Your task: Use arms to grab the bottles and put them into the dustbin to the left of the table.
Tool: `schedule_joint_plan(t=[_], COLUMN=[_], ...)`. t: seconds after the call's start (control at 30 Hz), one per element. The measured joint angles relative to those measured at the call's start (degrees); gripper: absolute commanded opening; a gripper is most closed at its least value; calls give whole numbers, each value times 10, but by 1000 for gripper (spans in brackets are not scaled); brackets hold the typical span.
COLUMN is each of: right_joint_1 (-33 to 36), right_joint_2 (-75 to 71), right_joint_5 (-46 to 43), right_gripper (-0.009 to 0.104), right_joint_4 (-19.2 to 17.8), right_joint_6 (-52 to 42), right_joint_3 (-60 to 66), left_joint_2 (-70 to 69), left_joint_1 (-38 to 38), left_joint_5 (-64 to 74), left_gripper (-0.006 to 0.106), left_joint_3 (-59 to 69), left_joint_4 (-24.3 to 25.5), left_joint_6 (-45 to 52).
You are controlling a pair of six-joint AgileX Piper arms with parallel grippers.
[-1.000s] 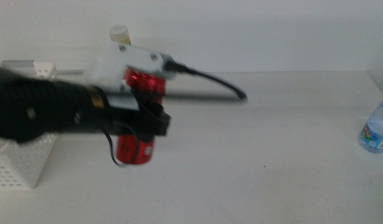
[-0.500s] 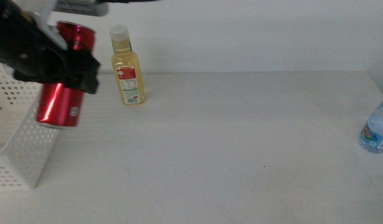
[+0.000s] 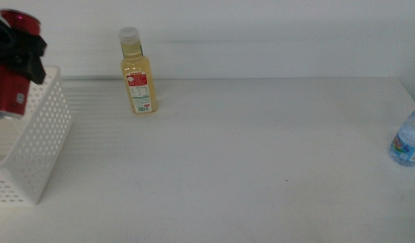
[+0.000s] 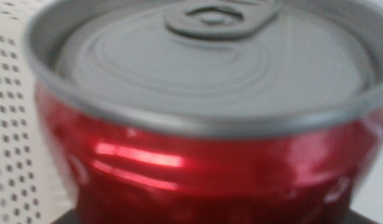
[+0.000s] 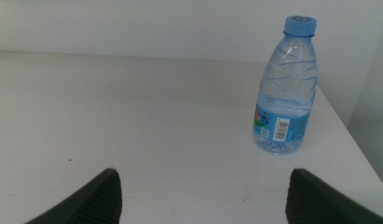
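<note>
My left gripper has the red cola can to put away. I will put it down in the white dustbin (image 3: 12, 135), along the side facing the table.
My left gripper (image 3: 21, 50) is shut on the slim red cola can (image 3: 8, 81) and holds it in the air over the white perforated basket (image 3: 38, 145) at the table's left edge. In the left wrist view the can (image 4: 203, 124) fills the picture, with the basket's holed wall (image 4: 17, 112) beside it. The yellow-liquid bottle (image 3: 138, 71) stands upright at the back left of the table. The small blue-capped water bottle (image 3: 408, 138) stands at the right edge. In the right wrist view the water bottle (image 5: 288, 87) stands ahead of my open, empty right gripper (image 5: 200, 193).
The white table (image 3: 247, 155) stretches between the basket and the water bottle. A white wall runs behind the table. The table's right edge lies just past the water bottle.
My left gripper has carried the red can leftward from the middle left of the table to above the basket. The yellow bottle, hidden by the arm before, now shows. The right arm is still.
</note>
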Motion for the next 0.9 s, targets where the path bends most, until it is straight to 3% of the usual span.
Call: schedule_joint_plan(t=[0.53,0.9], right_joint_1=[0,0], right_joint_2=[0,0], right_joint_5=[0,0], right_gripper=[79,79], right_joint_4=[0,0], right_joint_6=[0,0], right_joint_3=[0,0], left_joint_2=[125,204], left_joint_1=[132,159], left_joint_5=[-2,-8], left_gripper=[-5,-5], left_joint_3=[-64,-65], left_joint_4=[-2,-12], left_joint_6=[62,67])
